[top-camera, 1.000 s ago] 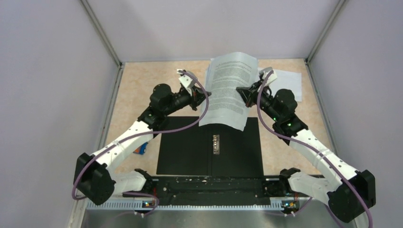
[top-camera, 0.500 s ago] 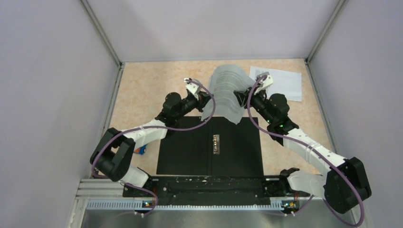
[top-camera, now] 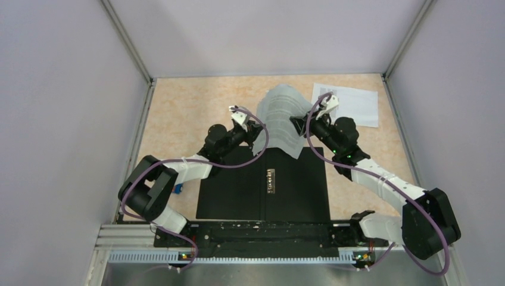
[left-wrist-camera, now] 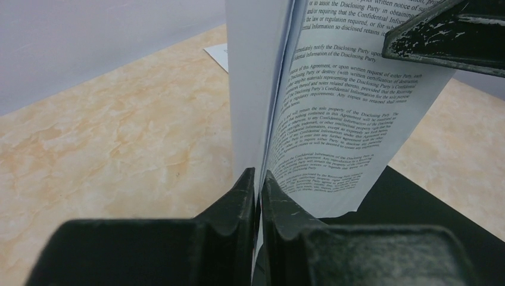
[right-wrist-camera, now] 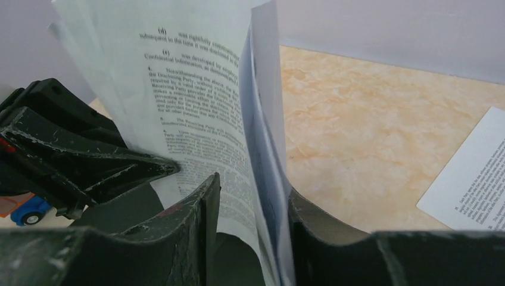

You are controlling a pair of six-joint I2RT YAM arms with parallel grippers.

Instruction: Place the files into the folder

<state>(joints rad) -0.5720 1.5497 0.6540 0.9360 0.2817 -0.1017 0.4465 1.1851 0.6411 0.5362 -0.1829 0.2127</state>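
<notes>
Next, my left gripper takes hold of the files by their side edge (top-camera: 260, 117) again and help lift and straightens them before lowering, because they stand bowed and slanted over the folder's far edge.
The folder (top-camera: 262, 185) lies open on the table, black inside, with the metal clip (top-camera: 270, 180) along its spine. The files (top-camera: 280, 119), white printed sheets, stand bowed on edge over the folder's far edge, between my two grippers. My left gripper (top-camera: 257, 132) is shut on their left edge; in the left wrist view its jaws (left-wrist-camera: 257, 179) pinch the sheets (left-wrist-camera: 333, 119). My right gripper (top-camera: 296, 124) is at their right edge. In the right wrist view its jaws (right-wrist-camera: 253, 182) stand apart with the sheets (right-wrist-camera: 196, 107) loose in the gap.
One more printed sheet (top-camera: 348, 104) lies flat at the back right, also in the right wrist view (right-wrist-camera: 470, 185). A small blue-and-orange block (top-camera: 177, 189) lies left of the folder. Grey walls close in the table on three sides.
Both arms have come down and drawn nearer, lowering the sheets from high above to the folder's far edge. The sheets now bow and sag.
</notes>
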